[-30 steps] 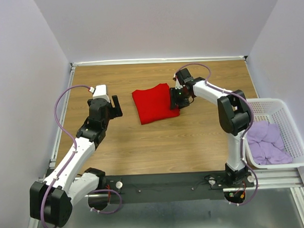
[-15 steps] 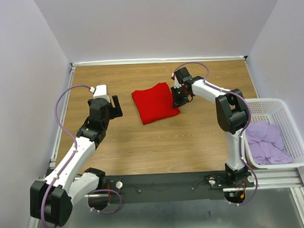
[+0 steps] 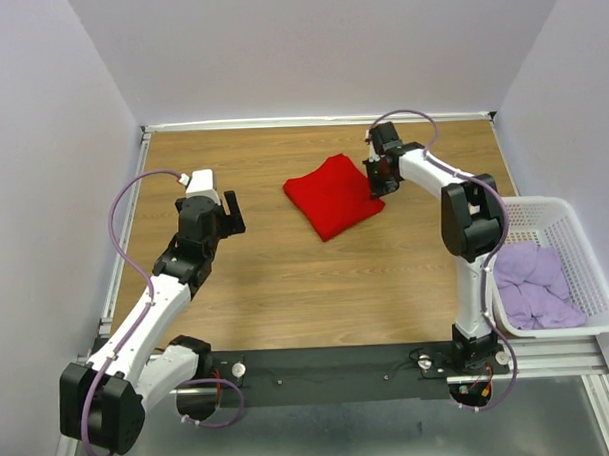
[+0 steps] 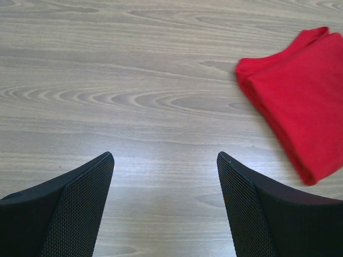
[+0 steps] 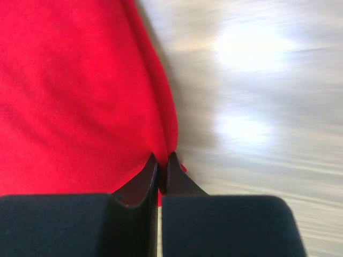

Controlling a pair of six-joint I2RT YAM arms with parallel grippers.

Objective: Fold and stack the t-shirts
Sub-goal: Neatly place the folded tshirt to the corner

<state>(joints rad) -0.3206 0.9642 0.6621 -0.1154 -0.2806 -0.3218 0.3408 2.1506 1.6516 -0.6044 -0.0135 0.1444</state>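
My right gripper is to let go of the red t-shirt on the table's back corner point(image 3: 464, 162) beyond the white basket.
A folded red t-shirt point(image 3: 333, 195) lies on the wooden table, right of centre toward the back. My right gripper point(image 3: 376, 180) is shut on its right edge; in the right wrist view red cloth point(image 5: 80, 91) is pinched between the two closed fingertips point(image 5: 151, 168). The table beside it looks blurred there. My left gripper point(image 3: 227, 213) hovers open to the left of the shirt, apart from it, with bare wood between its fingers point(image 4: 80, 198); the red t-shirt point(image 4: 300, 96) shows at the right of that view. Pale lilac t-shirts point(image 3: 535, 285) lie crumpled in the basket.
A white plastic lattice basket point(image 3: 577, 240) stands at the table's right edge, beside the right arm's base. Pale walls close in the table at the back and both sides. A black rail runs along the near edge.
My right gripper closed on the red t-shirt's right edge and dragged it to the right and back; the shirt now lies turned diagonally. The left arm stayed still.
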